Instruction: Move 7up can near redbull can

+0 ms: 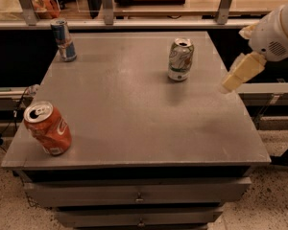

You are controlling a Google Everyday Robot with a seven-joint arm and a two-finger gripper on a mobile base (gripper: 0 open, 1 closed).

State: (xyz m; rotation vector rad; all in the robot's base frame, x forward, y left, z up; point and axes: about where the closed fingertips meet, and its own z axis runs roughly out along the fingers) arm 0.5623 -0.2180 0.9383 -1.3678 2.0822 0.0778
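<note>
Next, my gripper closes around the middle of the 7up can [180, 59], because the 7up can should go near the redbull can.
The 7up can [180, 59], whitish-silver with green markings, stands upright on the grey table [134, 114], right of centre toward the back. The redbull can [64, 40], slim and blue-silver, stands upright at the table's back left corner. The two cans are far apart. My gripper [236, 76], cream-coloured under a white arm [277, 32], hangs over the table's right edge, to the right of the 7up can and clear of it. It holds nothing that I can see.
An orange-red can [47, 128] stands upright near the front left corner. A railing with metal posts [105, 6] runs behind the table. Drawers [139, 195] sit under the tabletop. Cables lie on the floor at the left.
</note>
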